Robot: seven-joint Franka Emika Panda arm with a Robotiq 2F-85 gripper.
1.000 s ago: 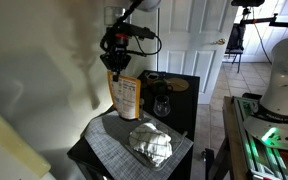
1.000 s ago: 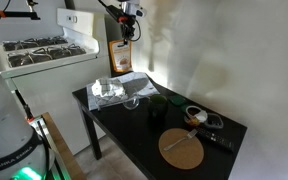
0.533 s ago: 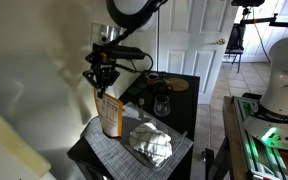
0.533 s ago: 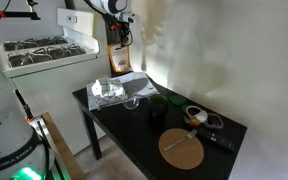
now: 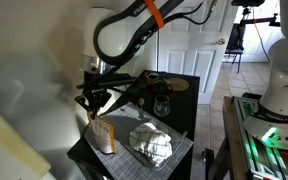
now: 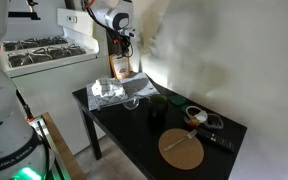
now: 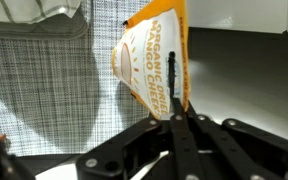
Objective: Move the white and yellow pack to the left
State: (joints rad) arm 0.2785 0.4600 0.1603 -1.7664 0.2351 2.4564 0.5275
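Next, I open my gripper to let go of the white and yellow pack on the grey woven mat (image 5: 113,158), beside the crumpled white checked cloth.
The white and yellow pack (image 5: 103,134) hangs from my gripper just above the left part of the grey woven mat (image 5: 124,158); its white face carries orange print in the wrist view (image 7: 149,62). It also shows in an exterior view (image 6: 121,69). My gripper (image 5: 93,112) is shut on the pack's top edge, the fingers pinching it (image 7: 175,100). The crumpled white checked cloth (image 5: 150,143) lies on the mat to the right of the pack, apart from it.
A dark green mug (image 5: 162,103) stands behind the mat on the black table (image 6: 144,131). A round wooden board (image 6: 182,149) and small dishes (image 6: 198,116) lie further along. A wall is close behind the pack. A white stove (image 6: 41,55) stands beside the table.
My gripper has carried the pack leftwards and downwards, from above the mat's middle to its left edge. The checked cloth and mug have not moved.
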